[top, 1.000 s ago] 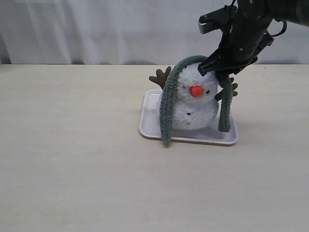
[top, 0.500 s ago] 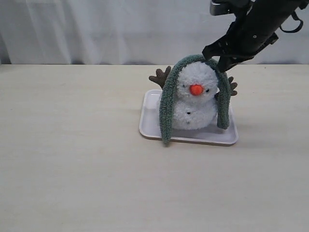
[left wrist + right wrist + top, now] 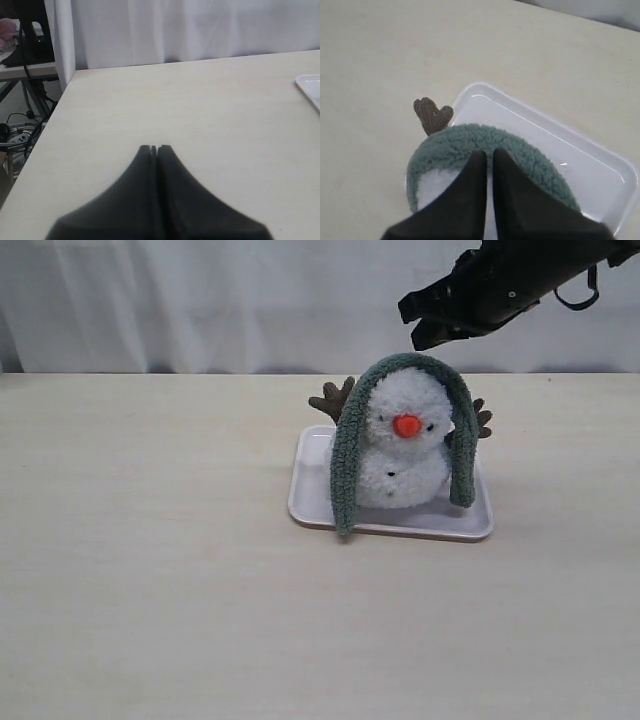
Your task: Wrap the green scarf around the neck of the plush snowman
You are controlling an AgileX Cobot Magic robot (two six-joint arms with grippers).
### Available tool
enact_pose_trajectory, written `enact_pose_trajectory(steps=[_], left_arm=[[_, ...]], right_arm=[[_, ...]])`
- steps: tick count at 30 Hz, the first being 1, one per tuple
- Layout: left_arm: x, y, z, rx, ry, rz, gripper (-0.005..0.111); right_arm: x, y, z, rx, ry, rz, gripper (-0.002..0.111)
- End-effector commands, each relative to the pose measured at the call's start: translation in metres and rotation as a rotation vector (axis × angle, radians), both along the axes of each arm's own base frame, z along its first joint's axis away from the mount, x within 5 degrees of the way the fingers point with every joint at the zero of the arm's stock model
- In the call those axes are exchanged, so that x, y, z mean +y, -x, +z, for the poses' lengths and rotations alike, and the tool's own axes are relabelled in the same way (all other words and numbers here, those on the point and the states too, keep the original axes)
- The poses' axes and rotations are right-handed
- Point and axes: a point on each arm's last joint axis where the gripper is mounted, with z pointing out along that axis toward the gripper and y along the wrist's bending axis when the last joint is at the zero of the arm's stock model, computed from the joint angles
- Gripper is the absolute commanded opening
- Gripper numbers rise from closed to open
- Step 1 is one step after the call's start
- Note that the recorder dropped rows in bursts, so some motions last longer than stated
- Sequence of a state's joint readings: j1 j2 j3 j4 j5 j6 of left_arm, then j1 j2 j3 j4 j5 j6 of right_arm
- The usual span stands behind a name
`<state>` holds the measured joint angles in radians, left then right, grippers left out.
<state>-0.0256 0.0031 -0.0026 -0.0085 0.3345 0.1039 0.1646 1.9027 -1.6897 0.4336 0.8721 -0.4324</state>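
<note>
The green scarf is on top of the snowman's head, above the neck, so my right gripper will take the scarf (image 3: 460, 400) next to the head and gently pull it back.
The plush snowman (image 3: 405, 468) sits upright on a white tray (image 3: 312, 502). Over the top of its head lies the green scarf (image 3: 345, 462), with one end hanging down each side and the left end past the tray's rim. The neck crease (image 3: 402, 445) is bare at the front. My right gripper (image 3: 416, 328) hovers just above the head, clear of the scarf. In the right wrist view its fingers (image 3: 489, 151) stand almost together with nothing between them, above the scarf (image 3: 455, 142) and the white head (image 3: 432, 186). The left gripper (image 3: 154, 148) is shut and empty over bare table.
Brown twig arms (image 3: 332, 400) stick out on both sides of the snowman; one twig arm (image 3: 432, 114) shows past the tray (image 3: 600, 170). The tray's corner (image 3: 311, 86) is far from the left gripper. White curtain behind; the table edge lies near the left gripper.
My right gripper has risen from the scarf beside the snowman's head to above it, up and to the left. The scarf stays draped over the head, its right end slightly higher.
</note>
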Motion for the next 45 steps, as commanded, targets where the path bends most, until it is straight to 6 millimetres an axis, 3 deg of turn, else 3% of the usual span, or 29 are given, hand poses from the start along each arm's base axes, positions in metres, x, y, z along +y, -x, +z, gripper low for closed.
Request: enact_pose_trajectory(steps=[1, 14, 19, 25, 30, 33, 39, 45], left_arm=[[0.0, 0.0, 0.0, -0.012, 0.002, 0.001, 0.0], [0.0, 0.0, 0.0, -0.012, 0.002, 0.001, 0.0], [0.0, 0.0, 0.0, -0.012, 0.002, 0.001, 0.0], [0.0, 0.0, 0.0, -0.01, 0.002, 0.001, 0.0], [0.0, 0.0, 0.0, -0.012, 0.002, 0.001, 0.0], [0.0, 0.0, 0.0, -0.012, 0.002, 0.001, 0.0], [0.0, 0.0, 0.0, -0.012, 0.002, 0.001, 0.0], [0.0, 0.0, 0.0, -0.012, 0.002, 0.001, 0.0]], right_arm=[[-0.001, -0.008, -0.016, 0.014, 0.044, 0.002, 0.004], [-0.001, -0.033, -0.052, -0.033, 0.054, -0.053, 0.004], [-0.001, -0.033, -0.05, -0.059, 0.087, -0.001, 0.004], [-0.003, -0.024, -0.025, -0.1, 0.074, -0.008, 0.005], [-0.014, -0.011, 0.001, -0.093, 0.073, -0.048, 0.022], [-0.031, -0.004, 0.007, -0.046, 0.103, -0.077, 0.036], [-0.063, 0.001, -0.011, 0.107, 0.117, -0.118, 0.042], [-0.057, -0.004, -0.025, 0.091, 0.05, -0.024, 0.042]])
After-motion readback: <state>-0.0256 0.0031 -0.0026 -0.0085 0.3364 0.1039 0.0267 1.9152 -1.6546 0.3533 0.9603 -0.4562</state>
